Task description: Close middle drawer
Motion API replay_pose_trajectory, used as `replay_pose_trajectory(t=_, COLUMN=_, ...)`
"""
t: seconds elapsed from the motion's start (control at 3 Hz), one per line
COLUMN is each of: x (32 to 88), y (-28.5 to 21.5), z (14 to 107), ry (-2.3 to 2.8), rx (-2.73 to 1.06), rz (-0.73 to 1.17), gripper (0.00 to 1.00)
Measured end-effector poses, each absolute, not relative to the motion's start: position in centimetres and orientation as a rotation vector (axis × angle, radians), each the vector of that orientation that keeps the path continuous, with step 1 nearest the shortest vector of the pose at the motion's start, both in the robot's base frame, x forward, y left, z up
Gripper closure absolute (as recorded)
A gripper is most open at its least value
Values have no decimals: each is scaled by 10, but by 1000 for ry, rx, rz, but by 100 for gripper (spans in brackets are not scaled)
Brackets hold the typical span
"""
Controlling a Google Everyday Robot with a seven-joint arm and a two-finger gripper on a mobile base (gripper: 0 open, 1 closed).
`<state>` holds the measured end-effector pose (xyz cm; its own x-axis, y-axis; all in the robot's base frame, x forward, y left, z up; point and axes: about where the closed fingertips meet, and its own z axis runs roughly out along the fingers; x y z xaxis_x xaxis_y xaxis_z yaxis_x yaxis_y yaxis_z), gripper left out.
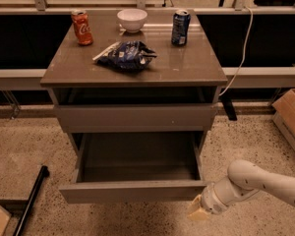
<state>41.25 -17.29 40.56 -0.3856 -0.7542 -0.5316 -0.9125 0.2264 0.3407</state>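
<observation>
Next, my gripper releases the middle drawer back in the cabinet opening (135, 158) under the top drawer.
The middle drawer (132, 191) is pulled far out of the grey-brown cabinet (132, 73), and its grey inside (137, 156) holds nothing. Its plain flat front faces me low in the camera view. My gripper (199, 211) is at the end of the white arm (255, 183), which reaches in from the lower right. The gripper sits just below and in front of the drawer front's right corner, close to it or touching it. The taller top drawer front (135, 117) above stands slightly out from the cabinet.
On the cabinet top stand an orange can (82, 27), a white bowl (132, 19), a blue can (180, 27) and a dark blue snack bag (127, 55). A cardboard box (291, 119) is on the floor at right. A black bar (32, 198) lies at lower left. A white cable (241, 58) hangs at right.
</observation>
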Motion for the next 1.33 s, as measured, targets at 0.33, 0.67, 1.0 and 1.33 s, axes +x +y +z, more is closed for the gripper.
replay_pose_trajectory(t=0.33, x=429, y=-175, z=403, ry=2242, rx=-1537, rz=874, gripper=100)
replay_pose_trajectory(t=0.67, x=470, y=-174, z=404, ry=2184, rx=-1578, rz=801, gripper=100)
replay_pose_trajectory(t=1.0, x=476, y=-174, z=404, ry=2177, rx=-1584, rz=791, gripper=100)
replay_pose_trajectory(t=1.33, x=535, y=-171, z=414, ry=2111, rx=-1640, rz=703, gripper=100)
